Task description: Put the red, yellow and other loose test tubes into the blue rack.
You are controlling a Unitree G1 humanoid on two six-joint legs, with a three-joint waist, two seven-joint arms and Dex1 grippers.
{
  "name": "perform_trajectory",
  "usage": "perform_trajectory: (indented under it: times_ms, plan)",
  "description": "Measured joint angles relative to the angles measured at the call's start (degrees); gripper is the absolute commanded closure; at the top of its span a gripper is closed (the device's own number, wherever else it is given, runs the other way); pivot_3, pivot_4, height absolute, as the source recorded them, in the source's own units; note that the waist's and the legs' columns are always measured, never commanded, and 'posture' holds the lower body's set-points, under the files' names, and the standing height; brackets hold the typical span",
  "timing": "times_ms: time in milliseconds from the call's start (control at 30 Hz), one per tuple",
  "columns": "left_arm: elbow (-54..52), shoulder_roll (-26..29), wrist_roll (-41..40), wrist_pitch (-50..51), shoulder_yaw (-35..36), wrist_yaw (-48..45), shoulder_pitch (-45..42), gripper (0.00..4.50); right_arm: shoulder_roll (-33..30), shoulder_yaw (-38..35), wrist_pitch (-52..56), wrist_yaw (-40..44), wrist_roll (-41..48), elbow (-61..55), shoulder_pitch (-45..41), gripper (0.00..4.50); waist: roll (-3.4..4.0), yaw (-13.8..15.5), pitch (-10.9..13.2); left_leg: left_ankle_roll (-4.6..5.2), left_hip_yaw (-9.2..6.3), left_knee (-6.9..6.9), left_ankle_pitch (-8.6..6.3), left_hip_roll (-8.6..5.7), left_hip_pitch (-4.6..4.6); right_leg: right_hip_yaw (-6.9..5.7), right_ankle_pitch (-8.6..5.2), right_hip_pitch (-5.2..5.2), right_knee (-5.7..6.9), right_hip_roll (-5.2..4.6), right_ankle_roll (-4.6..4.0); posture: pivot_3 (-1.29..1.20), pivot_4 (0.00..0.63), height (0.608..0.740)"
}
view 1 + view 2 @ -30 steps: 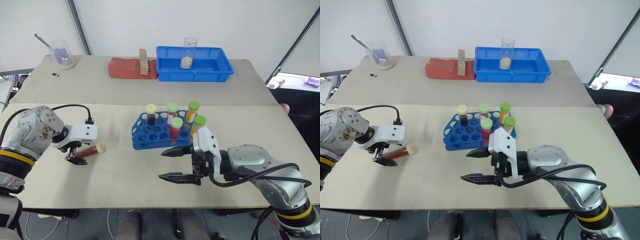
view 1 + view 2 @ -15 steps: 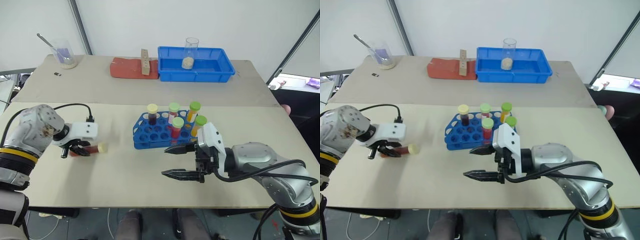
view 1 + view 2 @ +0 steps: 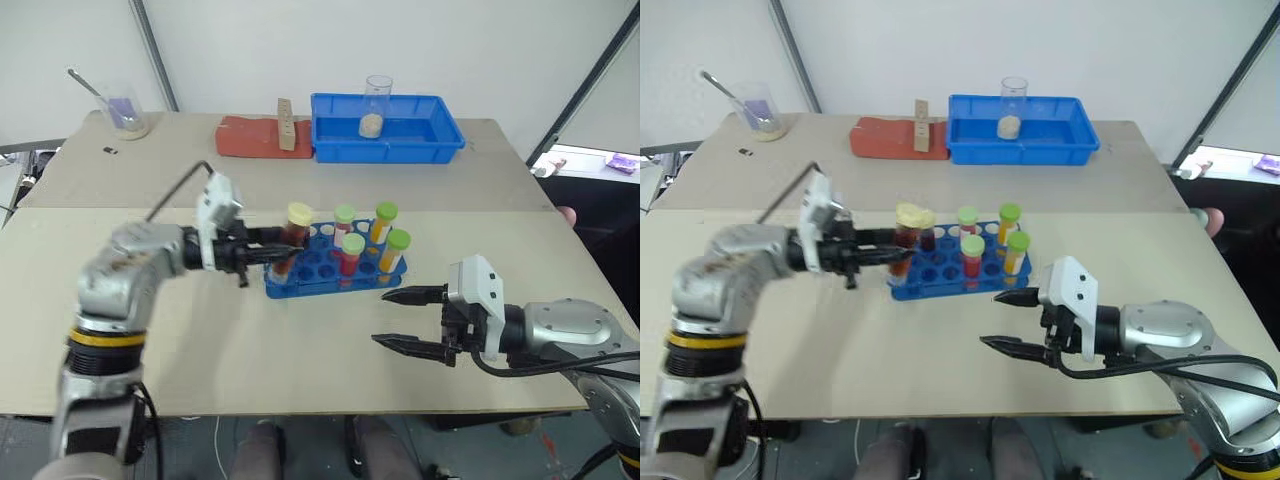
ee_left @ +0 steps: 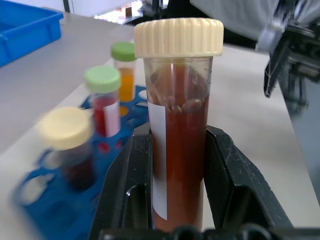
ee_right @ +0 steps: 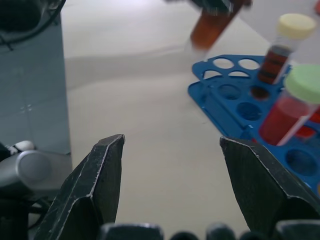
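The robot's left gripper will release the red-brown tube, now held up at the rack's end, in the blue rack's front row (image 3: 305,268), in front of the cream-capped dark tube.
My left gripper (image 3: 272,250) is shut on a test tube (image 4: 179,150) of red-brown liquid with a cream cap (image 3: 299,213). It holds the tube cap up at the left end of the blue rack (image 3: 318,272). In the left wrist view both fingers (image 4: 125,185) press the tube's sides. The rack stands mid-table and holds several tubes: a cream-capped dark one (image 4: 66,135), green-capped red ones (image 3: 351,252) and green-capped yellow ones (image 3: 385,222). To the rack's right and nearer me, my right gripper (image 3: 382,317) hangs open over the table with nothing between its fingers (image 5: 95,185).
A larger blue tray (image 3: 440,142) at the back holds a glass beaker (image 3: 378,100) with pale powder. Left of the tray lie a red-brown block (image 3: 248,137) and a wooden piece (image 3: 286,122). A beaker with a spoon (image 3: 126,108) stands at the far left.
My left gripper shut on the tube that lay on the table, lifted it and swung it right to the rack. My right gripper drew back to the right, still open.
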Motion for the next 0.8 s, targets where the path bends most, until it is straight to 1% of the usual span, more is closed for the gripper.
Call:
perform_trajectory:
  times_ms: [167, 333, 500, 800]
  plan:
    - [2.44, -4.42, 4.75, -11.17, -4.43, 5.27, 2.05, 3.58, -0.23, -0.04, 3.14, -3.43, 0.13, -0.53, -0.04, 1.08, 0.01, 0.34, -0.01, 0.0, 0.0, -0.08, 0.0, -0.01, 0.06, 0.03, -0.02, 0.02, -0.04, 0.03, -0.09, 0.0, 0.15, 0.74]
    - [8.41, -7.32, 6.72, -17.79, -6.37, 7.7, 2.23, 3.58, -0.32, -0.12, 4.72, -4.96, 1.56, -1.42, -0.12, 1.08, 0.01, 0.44, -0.01, 0.0, 0.02, -0.07, 0.0, -0.03, -0.04, 0.04, 0.01, 0.02, -0.14, -0.01, -0.04, 0.0, 0.15, 0.74]
    - [11.47, -7.83, 7.48, -21.97, -7.04, 8.32, 2.22, 3.58, -0.33, -0.61, 5.99, -6.76, 2.47, -2.03, -0.13, 1.08, 0.01, 0.45, -0.01, 0.0, 0.01, -0.07, 0.0, -0.03, -0.02, 0.04, 0.01, 0.03, -0.14, -0.02, -0.04, 0.0, 0.15, 0.74]
    - [12.4, -7.82, 7.59, -25.66, -7.23, 8.73, 3.92, 3.58, -0.33, -1.14, 6.3, -9.17, 3.94, -2.23, -0.16, 1.08, 0.02, 0.44, -0.01, 0.0, 0.01, -0.07, 0.0, -0.02, 0.0, 0.04, 0.01, 0.05, -0.14, -0.02, -0.03, 0.0, 0.15, 0.74]
